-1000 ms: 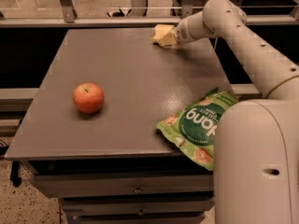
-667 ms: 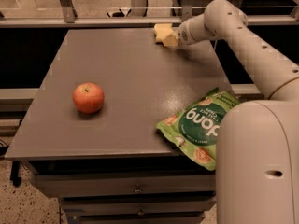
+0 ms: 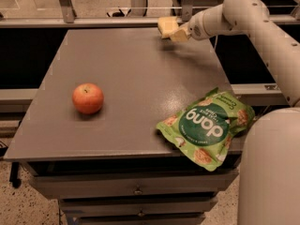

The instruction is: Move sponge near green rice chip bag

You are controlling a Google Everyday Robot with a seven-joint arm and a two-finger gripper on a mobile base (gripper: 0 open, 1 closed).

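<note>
Next, my gripper lets go of the sponge on the grey table (image 3: 192,67) a little past the green rice chip bag.
The pale yellow sponge (image 3: 166,26) is at the far edge of the grey table (image 3: 126,74), lifted a little above the surface. My gripper (image 3: 177,32) reaches in from the right and is shut on the sponge's right side. The green rice chip bag (image 3: 206,128), with a dark green "dang" circle, lies flat at the near right corner of the table, partly over the edge. The sponge is far from the bag, about the whole depth of the table away.
A red apple (image 3: 87,98) sits on the left part of the table. My arm (image 3: 262,27) arches over the right side, and my white base (image 3: 272,168) stands at the near right. A rail (image 3: 93,21) runs behind the table.
The gripper has risen slightly with the sponge, which now hangs a little higher over the far edge. The apple and the bag have not moved.
</note>
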